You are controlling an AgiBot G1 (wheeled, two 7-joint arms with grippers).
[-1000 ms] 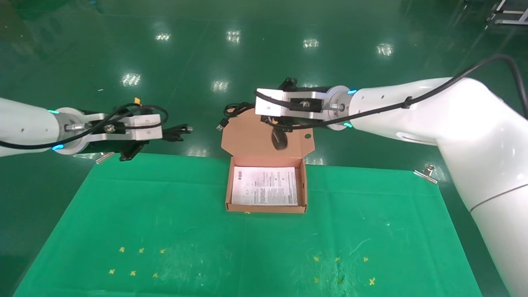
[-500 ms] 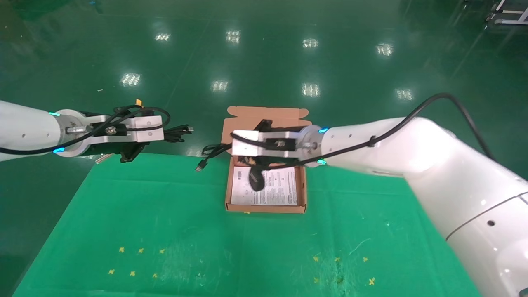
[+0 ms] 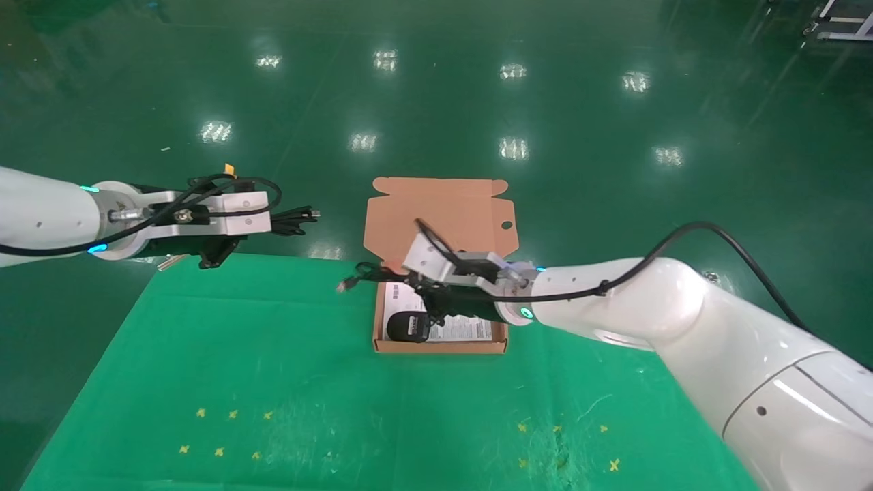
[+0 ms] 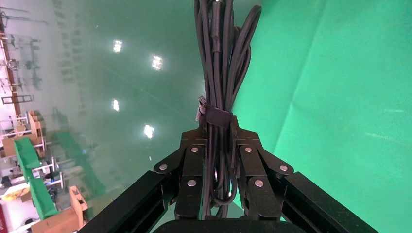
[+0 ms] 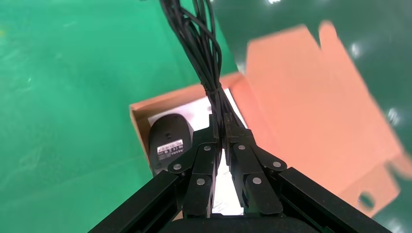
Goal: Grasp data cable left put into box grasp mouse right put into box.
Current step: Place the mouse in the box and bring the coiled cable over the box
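Observation:
My right gripper has the mouse's cord. It will release the cord on the white leaflet in the box (image 3: 462, 309) (image 5: 228, 191), beside the mouse.
The box (image 3: 440, 346) stands open at the table's far middle, its lid (image 3: 443, 218) tilted back. The mouse (image 3: 408, 326) lies in the box's near left corner, label side up, on the white leaflet (image 3: 474, 329). My right gripper (image 3: 426, 290) is low over the box, shut on the mouse's bunched cord (image 5: 204, 58). The cord's USB plug (image 3: 348, 285) hangs out past the box's left side. The right wrist view shows the mouse (image 5: 169, 141) beside my right gripper (image 5: 222, 126). My left gripper (image 3: 276, 224) is held above the table's far left edge, shut on the data cable (image 4: 221, 73).
The green cloth (image 3: 273, 382) covers the table, with small yellow marks (image 3: 225, 429) near the front left and front right. Metal clips (image 3: 170, 259) hold the cloth at the far corners. Beyond the table is shiny green floor.
My right gripper has come down and nearer, from above the lid to over the box. The mouse, which hung from its cord, now lies in the box. The left arm has not moved.

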